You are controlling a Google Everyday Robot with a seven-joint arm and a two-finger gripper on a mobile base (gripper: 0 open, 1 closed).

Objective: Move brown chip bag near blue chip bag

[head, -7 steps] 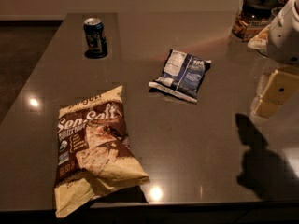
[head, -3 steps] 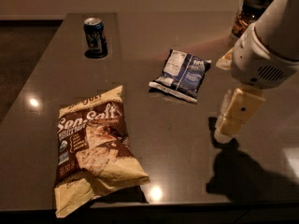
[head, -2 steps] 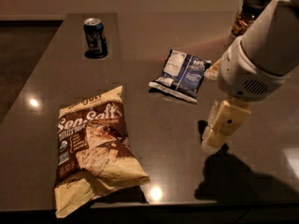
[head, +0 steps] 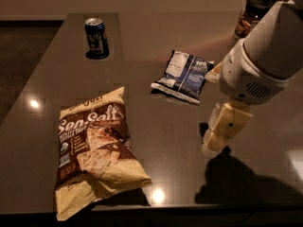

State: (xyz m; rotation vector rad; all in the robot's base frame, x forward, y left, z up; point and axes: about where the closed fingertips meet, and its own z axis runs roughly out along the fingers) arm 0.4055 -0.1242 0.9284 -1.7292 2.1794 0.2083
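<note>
Next, I close my gripper on the side edge [head: 133, 157] of the brown chip bag, toward the white arm, near its gold front end.
The brown chip bag [head: 92, 150] lies flat at the front left of the dark table, its "Sea Salt" lettering facing up. The blue chip bag [head: 183, 74] lies flat near the table's middle, up and to the right of the brown bag. My gripper [head: 212, 144] hangs from the white arm [head: 265, 56] on the right. It points down over bare table, below the blue bag and well right of the brown bag. It touches neither bag and holds nothing that I can see.
A blue soda can [head: 97, 36] stands at the back left. A dark-lidded jar [head: 253, 13] stands at the back right behind the arm. The table's front edge [head: 156, 208] runs just below the brown bag. The floor lies to the left.
The arm has swung in from the right edge, moving left and lower over the table toward the middle. Both bags and the can have not moved.
</note>
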